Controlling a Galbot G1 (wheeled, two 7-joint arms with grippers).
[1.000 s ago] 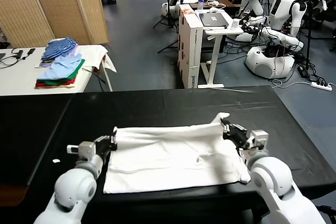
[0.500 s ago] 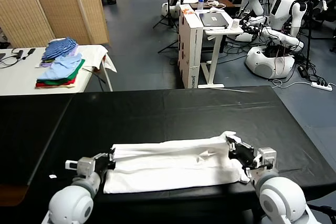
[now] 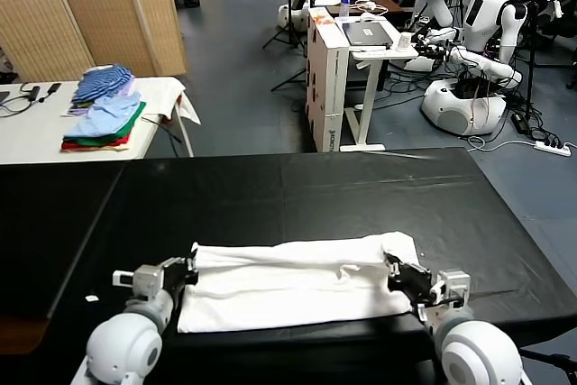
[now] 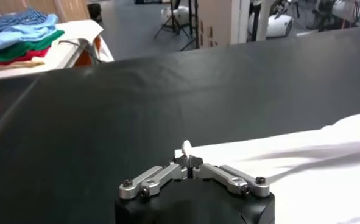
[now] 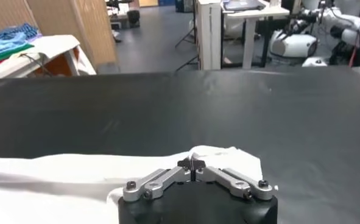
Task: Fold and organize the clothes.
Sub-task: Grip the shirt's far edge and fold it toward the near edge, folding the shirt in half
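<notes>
I should open my left gripper, as it pinches just the tip of the white T-shirt's far corner, and take the middle of the T-shirt's end [image 3: 192, 296] before I pull.
The clothes are one white T-shirt [image 3: 288, 281] lying as a long folded band across the near part of the black table [image 3: 270, 196]. My left gripper [image 3: 187, 270] is at the shirt's left end, shut on a pinch of its white edge [image 4: 185, 148]. My right gripper [image 3: 397, 272] is at the shirt's right end, shut on the fabric [image 5: 219, 157] there. Both grippers sit low, close to the tabletop near its front edge. No printed graphic shows on the shirt's upper side.
A stack of blue, green and red folded garments [image 3: 101, 114] lies on a white side table [image 3: 36, 128] at the far left. Beyond the black table stand a white desk [image 3: 365, 38] with a laptop and other robots [image 3: 478, 51]. A small white scrap [image 3: 91, 298] lies left of the shirt.
Both grippers have drawn the shirt's far edge toward the table's front and lowered it. The raised right corner has come down, and the shirt now lies as a narrower, flatter band.
</notes>
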